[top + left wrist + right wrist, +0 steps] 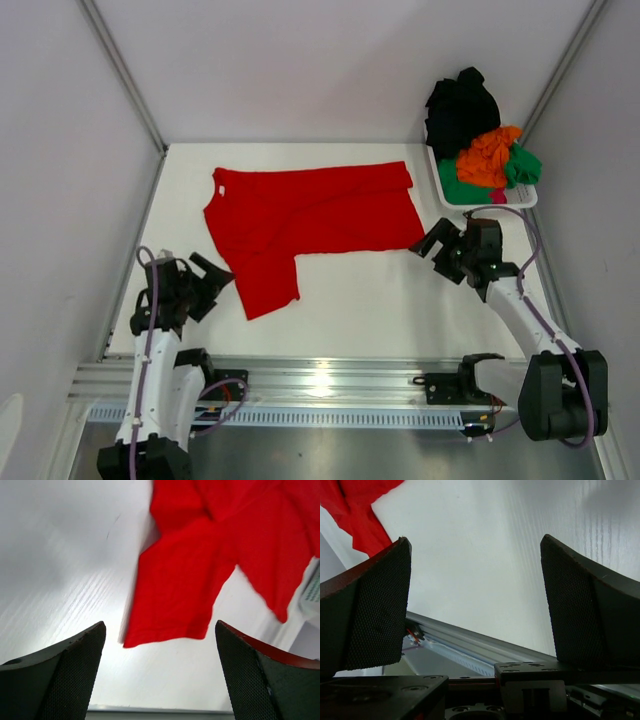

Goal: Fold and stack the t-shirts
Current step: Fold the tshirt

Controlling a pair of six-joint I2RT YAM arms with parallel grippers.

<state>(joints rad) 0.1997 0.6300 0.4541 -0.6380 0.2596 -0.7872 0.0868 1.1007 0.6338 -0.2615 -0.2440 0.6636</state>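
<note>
The red t-shirt has a near corner of the bottom hem [420,245]. My right gripper needs to go there next and close on it.
A large bright red t-shirt [310,225] lies spread on the white table, one sleeve reaching toward the near left. My left gripper [212,272] hovers open just left of that sleeve; in the left wrist view the sleeve's hem [170,630] lies ahead of the bare jaws. Open too, my right gripper [436,243] sits at the shirt's right edge, and a corner of red cloth [362,515] shows at the top left of its wrist view. Black [461,108], orange [490,155] and green [523,165] t-shirts are heaped in the white basket [482,203].
The basket stands at the table's back right corner, close behind my right gripper. Grey walls enclose the table on the left, back and right. A metal rail [330,380] runs along the near edge between the arm bases.
</note>
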